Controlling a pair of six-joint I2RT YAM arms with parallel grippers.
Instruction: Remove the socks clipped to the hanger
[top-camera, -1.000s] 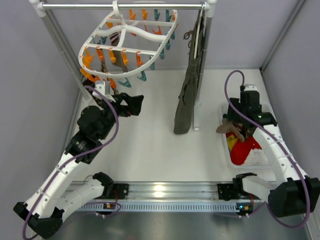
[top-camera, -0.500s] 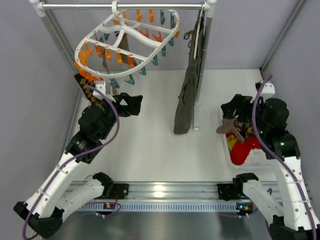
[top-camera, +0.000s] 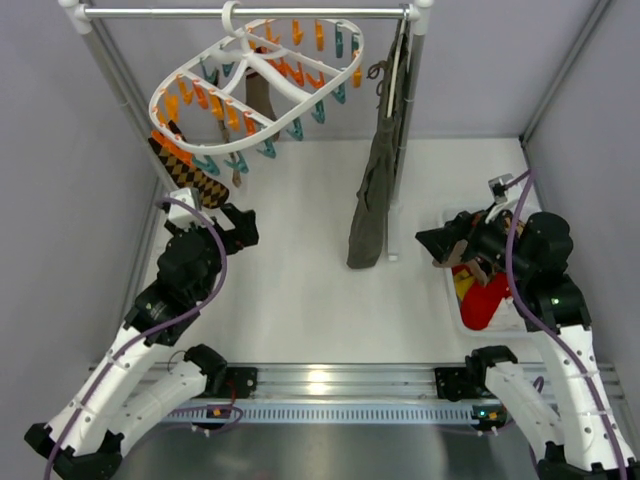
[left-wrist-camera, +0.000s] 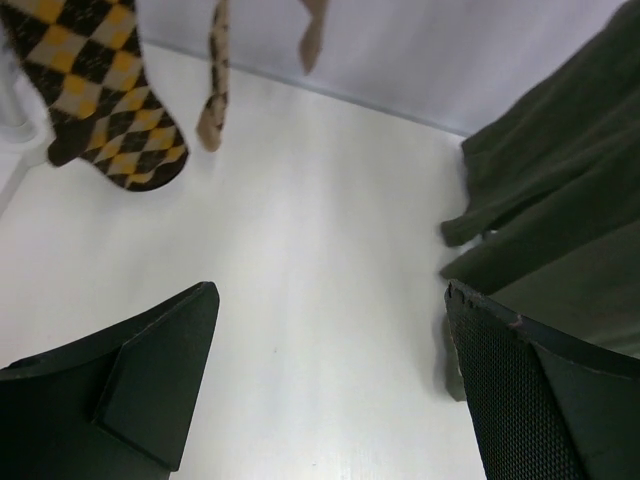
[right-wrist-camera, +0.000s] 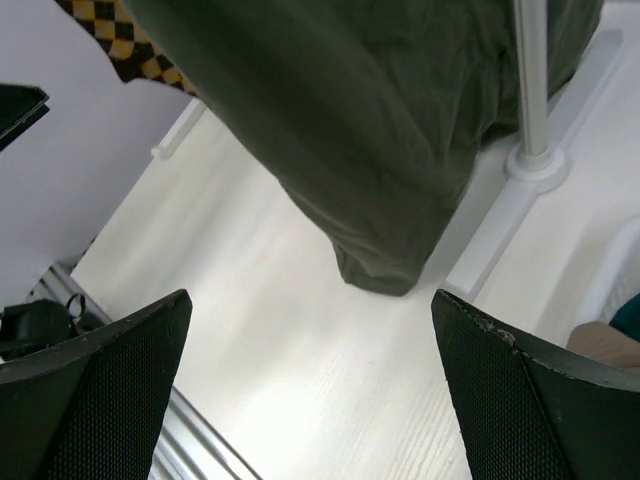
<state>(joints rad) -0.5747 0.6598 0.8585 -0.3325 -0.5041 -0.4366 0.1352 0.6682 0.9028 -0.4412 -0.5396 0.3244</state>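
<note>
The argyle sock's dark brown heel (top-camera: 184, 184) (left-wrist-camera: 72, 142), at the sock's low end near the toe, is the next place for my left gripper to go and close.
The white oval hanger (top-camera: 270, 72) hangs tilted from the rail, with orange and teal clips. An argyle sock (top-camera: 185, 170) hangs from its left edge and a tan sock (top-camera: 258, 95) hangs under its middle. My left gripper (top-camera: 243, 228) is open and empty, below the hanger and right of the argyle sock. The left wrist view shows the argyle sock (left-wrist-camera: 110, 110) and a tan sock (left-wrist-camera: 213, 100) above my open left gripper (left-wrist-camera: 330, 370). My right gripper (top-camera: 432, 245) is open and empty, just left of the bin; it also shows in the right wrist view (right-wrist-camera: 310, 380).
A long olive-grey garment (top-camera: 375, 190) hangs from the metal rail (top-camera: 330, 12) right of the hanger. A white bin (top-camera: 450, 298) at the right holds red clothes (top-camera: 485, 300) and a tan sock (top-camera: 470, 265). The rack's post (right-wrist-camera: 530, 90) stands beside the garment.
The hanger has swung and tilted, and the argyle sock now hangs free at the left. My left gripper has dropped back from the hanger. My right gripper has moved from over the bin towards the left.
</note>
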